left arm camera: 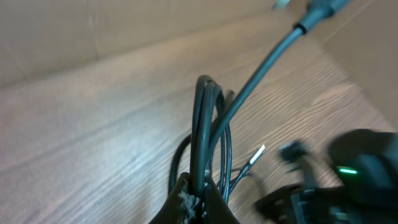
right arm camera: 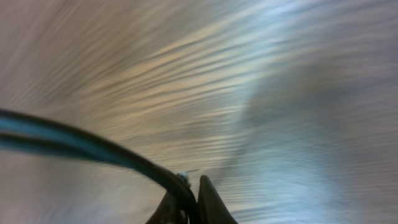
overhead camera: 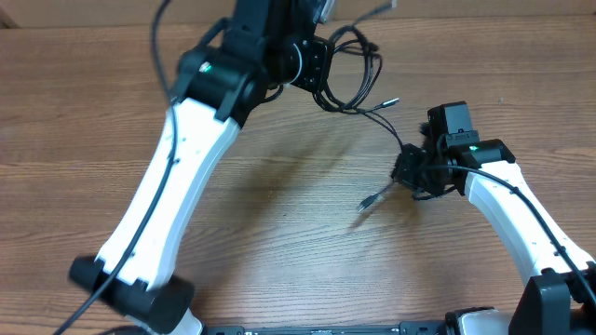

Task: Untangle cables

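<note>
My left gripper should keep pinching several loops of the cables together until my right gripper takes the bundle [overhead camera: 356, 104], and then it should open and pull a strand of cable out.
The cables [overhead camera: 352, 70] are thin black cords bunched in loops at the top middle of the overhead view. My left gripper [overhead camera: 321, 67] is shut on the looped bundle and holds it above the table. In the left wrist view the loops [left arm camera: 205, 124] rise straight from between the shut fingertips [left arm camera: 198, 198]. One strand [overhead camera: 380, 121] runs from the bundle down to my right gripper [overhead camera: 407, 172], which is shut on it. A metal-tipped plug [overhead camera: 374, 198] hangs out to its left. In the right wrist view the black cord [right arm camera: 93, 149] enters the closed jaws [right arm camera: 191, 198].
A second plug [overhead camera: 386, 102] sticks out from the bundle toward the right. A thicker grey cable with a connector [left arm camera: 267, 59] crosses the left wrist view. The wooden table [overhead camera: 279, 214] lies below both arms. The left arm's white link [overhead camera: 177, 177] spans the left half.
</note>
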